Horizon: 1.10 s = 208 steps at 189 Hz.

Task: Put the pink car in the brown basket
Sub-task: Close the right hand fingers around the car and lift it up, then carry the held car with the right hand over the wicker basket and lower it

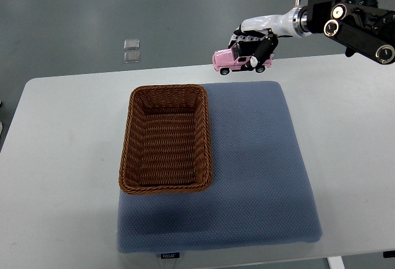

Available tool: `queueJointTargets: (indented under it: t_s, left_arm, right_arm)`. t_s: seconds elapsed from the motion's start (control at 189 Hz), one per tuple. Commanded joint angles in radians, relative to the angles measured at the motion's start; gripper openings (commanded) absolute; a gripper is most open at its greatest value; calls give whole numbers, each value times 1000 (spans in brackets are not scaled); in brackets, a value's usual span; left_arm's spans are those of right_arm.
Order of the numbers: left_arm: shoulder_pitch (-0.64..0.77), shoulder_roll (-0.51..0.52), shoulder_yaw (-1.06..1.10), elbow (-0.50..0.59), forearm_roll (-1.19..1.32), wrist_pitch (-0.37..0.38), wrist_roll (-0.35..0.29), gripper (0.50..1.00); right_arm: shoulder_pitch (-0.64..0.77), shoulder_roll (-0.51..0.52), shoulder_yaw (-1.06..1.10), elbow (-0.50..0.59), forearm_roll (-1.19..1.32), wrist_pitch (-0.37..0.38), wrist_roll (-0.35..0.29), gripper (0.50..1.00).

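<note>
I should release the pink car with my right gripper inside the far half of the brown basket point(170, 120).
A pink toy car point(233, 62) hangs in the air above the far edge of the table, held by my right hand point(254, 45), whose black and white fingers are curled around its rear. The right arm comes in from the upper right corner. The brown wicker basket point(131, 134) sits on the left part of a blue mat, empty inside, well to the lower left of the car. The left arm does not show.
The blue-grey mat point(259, 170) covers the middle of the white table point(62, 158). Two small clear squares point(131, 50) lie on the floor beyond the table's far edge.
</note>
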Motion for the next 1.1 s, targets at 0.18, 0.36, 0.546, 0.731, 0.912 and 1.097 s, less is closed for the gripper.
queueJointTargets:
  t_s: [0.18,0.36,0.546,0.731,0.912,1.097]
  left_arm:
    - [1,0,1,-1,0,0,0,1000]
    - [-1,0,3,-24,0,0,0,1000]
    - [-1,0,1,-38,0,0,-1,1000]
    - [-1,0,1,-38,0,0,-1,1000]
    - [-1,0,1,-38,2,0,-1,1000]
    - [-1,0,1,-47,2,-1,0,1000]
  right_arm:
    - [38,289,-26,-65,11,-17,-3,500]
    - [-5,339,-107,-183,2,-52,-1,500]
    - [-65,339,-123,-203,0,-74,1,500]
    - [-80,339,-110,-203,15,-90,4,500]
    - [-88,339,-109,-198,18,-124,10,500]
    - [-125,339,-109,-184,20,-147,11,500]
